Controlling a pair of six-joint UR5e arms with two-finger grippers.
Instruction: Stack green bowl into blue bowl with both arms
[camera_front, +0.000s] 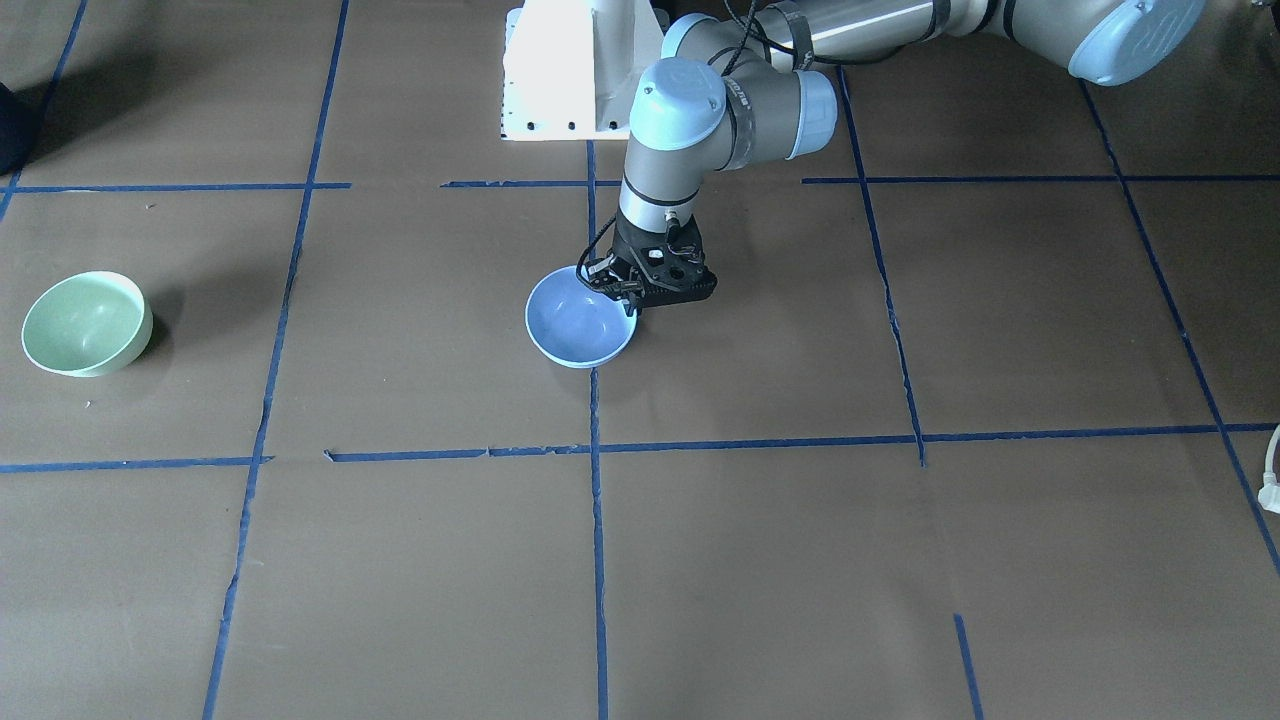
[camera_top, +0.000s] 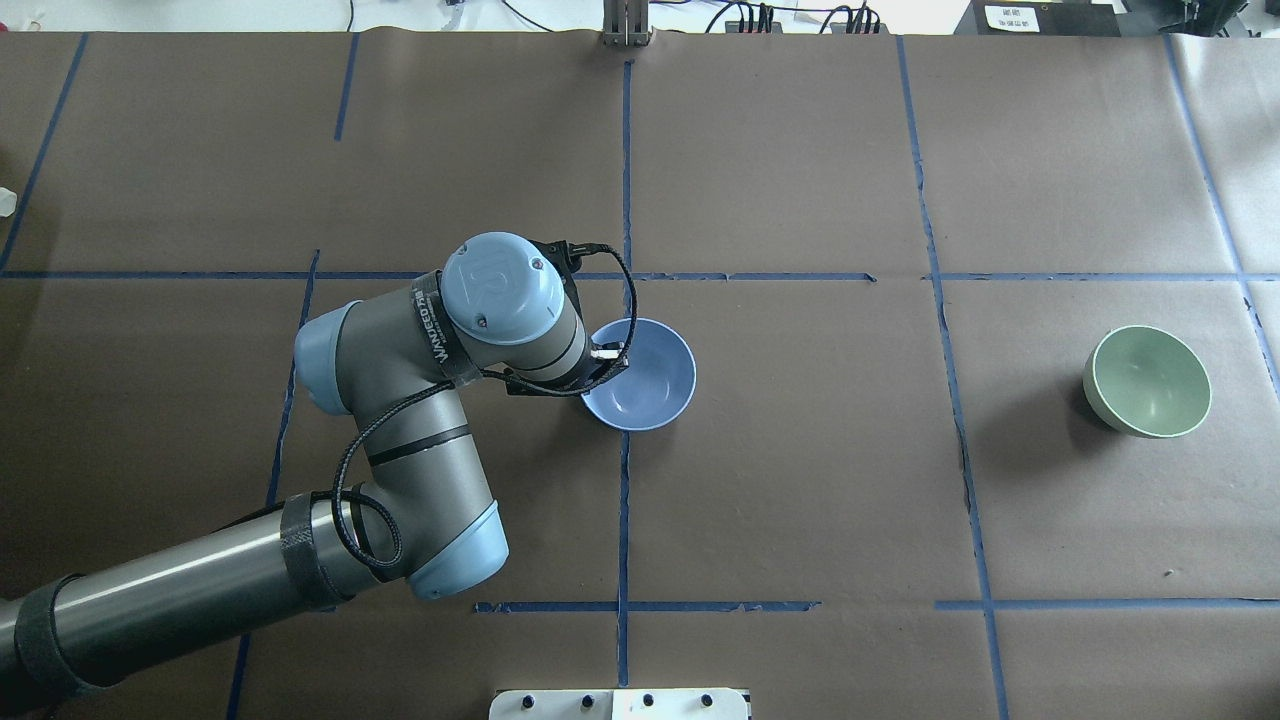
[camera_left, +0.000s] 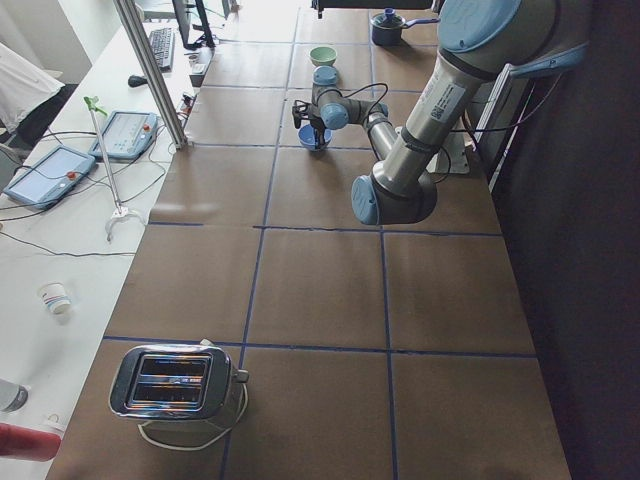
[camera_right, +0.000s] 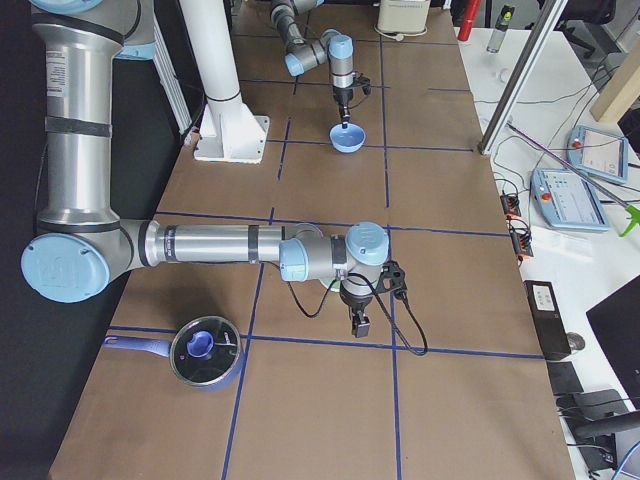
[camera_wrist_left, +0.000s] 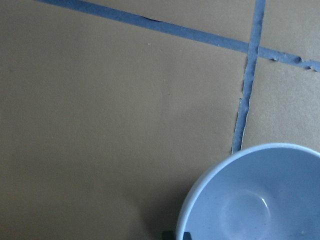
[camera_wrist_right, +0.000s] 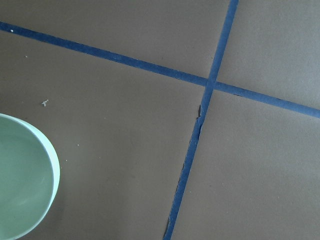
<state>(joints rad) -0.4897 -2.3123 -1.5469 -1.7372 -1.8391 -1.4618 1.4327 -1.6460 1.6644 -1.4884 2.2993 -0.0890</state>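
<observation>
Next, I move my right gripper to the green bowl and close it on its rim (camera_front: 26, 336) (camera_wrist_right: 56, 189), on the side that is farthest from the blue bowl.
The blue bowl (camera_front: 580, 325) stands upright near the table's middle, on a blue tape line; it also shows in the overhead view (camera_top: 645, 385) and the left wrist view (camera_wrist_left: 260, 200). My left gripper (camera_front: 631, 301) points down at the bowl's left rim, its fingertips close together astride the rim, shut on it. The green bowl (camera_front: 85, 322) stands alone far off on my right side (camera_top: 1148, 382), and its edge shows in the right wrist view (camera_wrist_right: 20, 180). My right gripper (camera_right: 358, 323) shows only in the exterior right view, so I cannot tell whether it is open.
A white pedestal base (camera_front: 580, 70) stands at the robot's edge. A blue lidded pot (camera_right: 205, 350) sits at the right end of the table. A toaster (camera_left: 175, 385) sits at the left end. Blue tape lines grid the brown tabletop.
</observation>
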